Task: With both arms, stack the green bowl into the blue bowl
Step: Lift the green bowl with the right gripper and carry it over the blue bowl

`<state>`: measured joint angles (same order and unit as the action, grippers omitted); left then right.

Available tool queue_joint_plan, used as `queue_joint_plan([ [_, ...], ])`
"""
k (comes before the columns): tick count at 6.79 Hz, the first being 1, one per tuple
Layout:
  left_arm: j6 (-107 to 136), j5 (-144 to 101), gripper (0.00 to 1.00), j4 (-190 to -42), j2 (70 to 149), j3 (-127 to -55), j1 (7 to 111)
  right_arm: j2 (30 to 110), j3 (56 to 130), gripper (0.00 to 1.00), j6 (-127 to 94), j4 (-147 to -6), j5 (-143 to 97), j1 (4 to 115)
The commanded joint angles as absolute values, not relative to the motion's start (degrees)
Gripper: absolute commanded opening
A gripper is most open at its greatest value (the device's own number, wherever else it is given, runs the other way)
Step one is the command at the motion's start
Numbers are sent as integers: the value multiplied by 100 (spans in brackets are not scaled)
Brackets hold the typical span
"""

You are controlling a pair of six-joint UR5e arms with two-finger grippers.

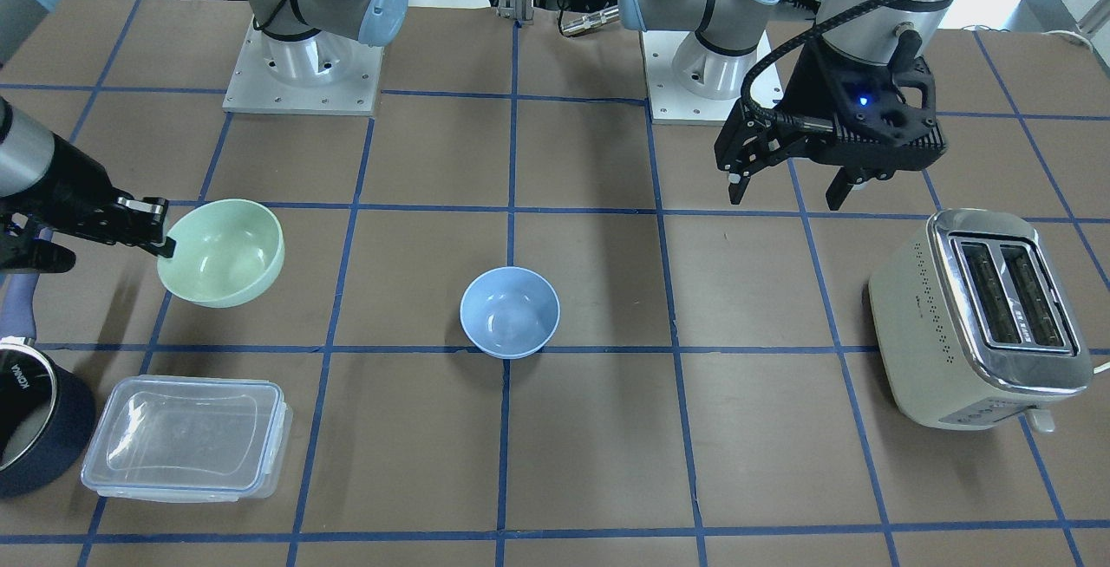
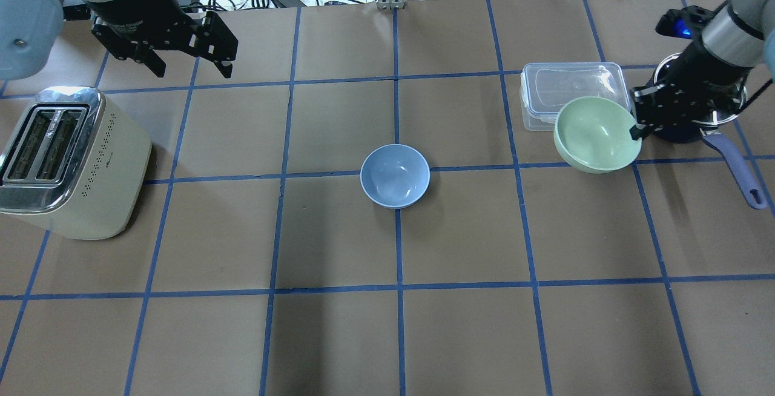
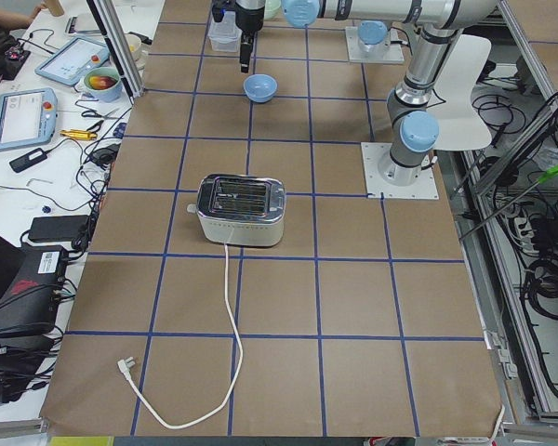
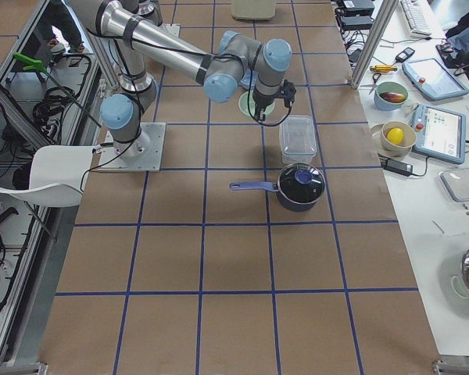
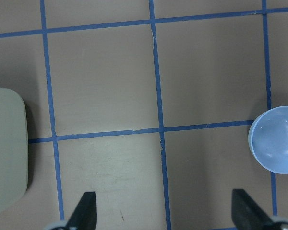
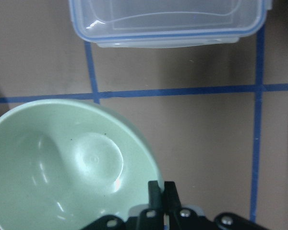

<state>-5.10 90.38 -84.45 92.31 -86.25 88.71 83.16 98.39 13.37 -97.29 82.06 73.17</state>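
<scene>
Next, my right gripper releases the green bowl inside the empty blue bowl at the table's middle (image 1: 510, 310), letting it go there.
The green bowl (image 1: 221, 252) is on my right side of the table, tilted and held a little off the surface; it also shows in the overhead view (image 2: 596, 134) and the right wrist view (image 6: 62, 167). My right gripper (image 1: 165, 242) (image 2: 634, 132) (image 6: 161, 191) is shut on its rim. The blue bowl (image 1: 510, 311) (image 2: 395, 175) stands upright and empty at the table's middle, and shows at the right edge of the left wrist view (image 5: 276, 146). My left gripper (image 1: 786, 198) (image 2: 194, 72) (image 5: 165, 211) is open and empty, high over the far left part of the table.
A cream toaster (image 1: 980, 316) (image 2: 60, 160) stands on my left side. A clear lidded container (image 1: 186, 437) (image 2: 575, 90) lies just beyond the green bowl. A dark navy saucepan (image 1: 35, 420) with a blue handle (image 2: 735, 166) sits under my right arm.
</scene>
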Motion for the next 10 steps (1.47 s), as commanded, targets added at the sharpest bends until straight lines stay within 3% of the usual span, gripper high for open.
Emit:
queue_joint_plan([
  [1, -510, 9044, 100, -8420, 9185, -8631, 8868, 8096, 9546, 0, -484, -9773, 8165, 8642],
  [4, -510, 9026, 100, -8420, 9193, -8631, 8868, 7526, 9247, 0, -1798, -10054, 8156, 9936],
  [10, -431, 9026, 100, -8411, 9237, -8631, 8877, 6601, 9281, 0, -1740, -10732, 8112, 10362],
])
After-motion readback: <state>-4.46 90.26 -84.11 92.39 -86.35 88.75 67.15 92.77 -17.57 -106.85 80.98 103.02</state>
